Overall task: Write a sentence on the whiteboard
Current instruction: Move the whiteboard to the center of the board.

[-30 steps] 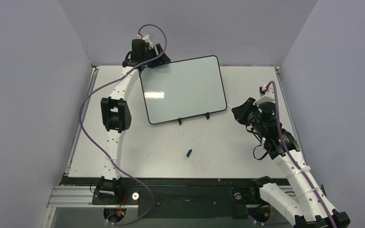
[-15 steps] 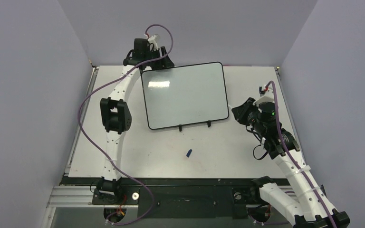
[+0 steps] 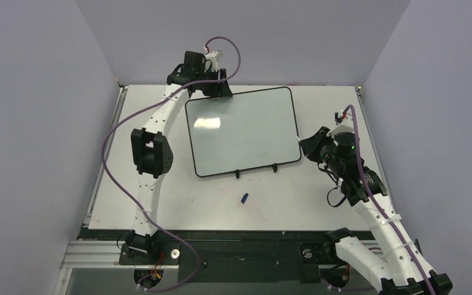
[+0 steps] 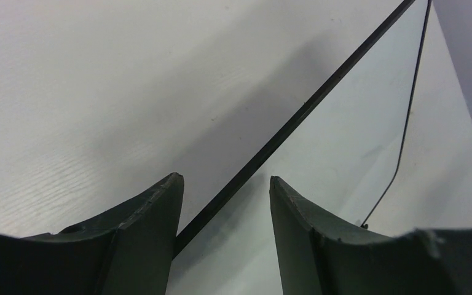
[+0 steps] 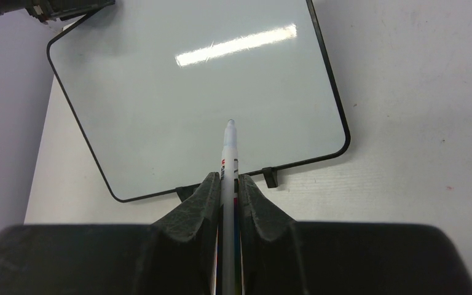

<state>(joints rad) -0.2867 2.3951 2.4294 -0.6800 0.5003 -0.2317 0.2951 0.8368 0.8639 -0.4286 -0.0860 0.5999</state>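
Observation:
The whiteboard's far rim slants across my left gripper's open fingers; next I back it off, align it, then close on the whiteboard's rim [image 4: 215,209].
The whiteboard [image 3: 243,132] sits tilted on the table with its far edge raised, turned a little, its two black clip feet [image 3: 237,174] on the near edge. Its face is blank and no sentence shows on it. My left gripper [image 3: 212,91] is at the board's far left corner. In the left wrist view that gripper [image 4: 224,181] is open, and the board's black rim [image 4: 295,117] runs slantwise between its fingers. My right gripper [image 5: 226,178] is shut on a white marker [image 5: 229,153], whose uncapped tip points over the whiteboard [image 5: 190,104] near its near edge.
A small blue cap [image 3: 244,198] lies on the table in front of the board. Purple walls close in the table on three sides. The right arm [image 3: 344,160] hovers just off the board's right edge.
The whiteboard has shifted a little toward the near side, and my left gripper moved right along its far edge while its jaws narrowed. The right arm has not moved.

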